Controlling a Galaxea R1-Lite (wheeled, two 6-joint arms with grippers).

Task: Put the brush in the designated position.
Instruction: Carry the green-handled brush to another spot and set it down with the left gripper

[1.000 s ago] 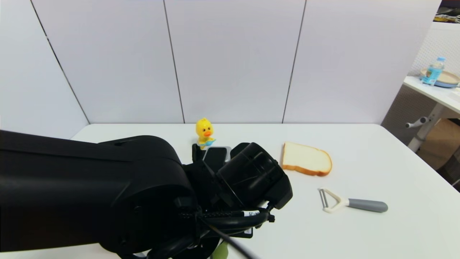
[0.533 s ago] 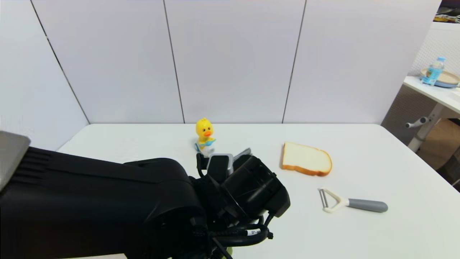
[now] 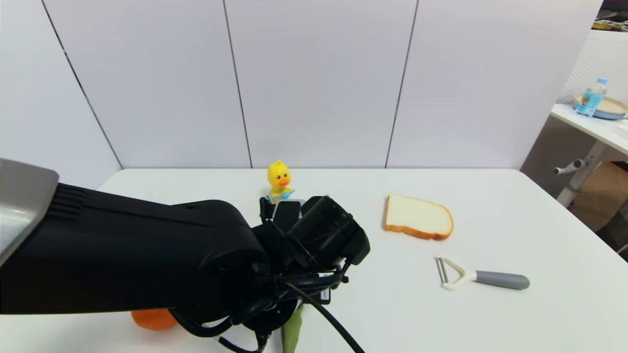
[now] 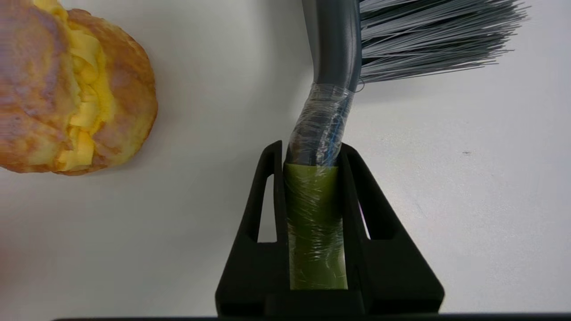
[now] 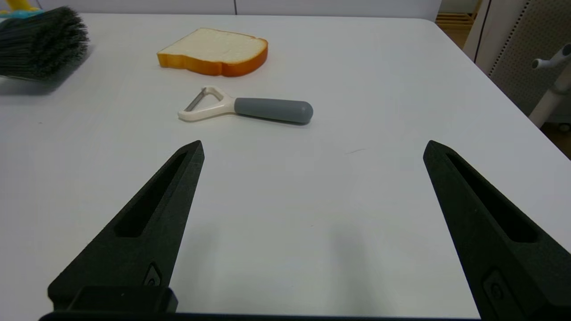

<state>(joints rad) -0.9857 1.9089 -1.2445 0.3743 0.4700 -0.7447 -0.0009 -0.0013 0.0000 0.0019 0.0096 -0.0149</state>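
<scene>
My left gripper needs to put the brush down on the white table (image 3: 300, 267) (image 4: 321, 125) between the cream puff and the white peeler.
The brush (image 4: 332, 89) has dark grey bristles, a black neck wrapped in clear film and an olive-green handle. In the left wrist view my left gripper (image 4: 311, 149) is shut on the green handle just behind the neck, close above the white table. The head view has my left arm (image 3: 196, 260) covering most of the brush; only the green handle end (image 3: 293, 333) pokes out below the wrist. The brush bristles (image 5: 42, 42) also appear far off in the right wrist view. My right gripper (image 5: 312, 145) hangs open over bare table, holding nothing.
A cream puff (image 4: 76, 89) lies close beside the brush, hidden by the arm in the head view; the orange lump (image 3: 153, 318) under the arm is a mandarin. A yellow duck toy (image 3: 279, 181) stands at the back. A bread slice (image 3: 417, 223) and a white peeler with grey handle (image 3: 481, 278) lie to the right.
My left arm's wrist has shifted left and a little farther back, uncovering an orange mandarin at lower left. Duck, bread and peeler have not moved.
</scene>
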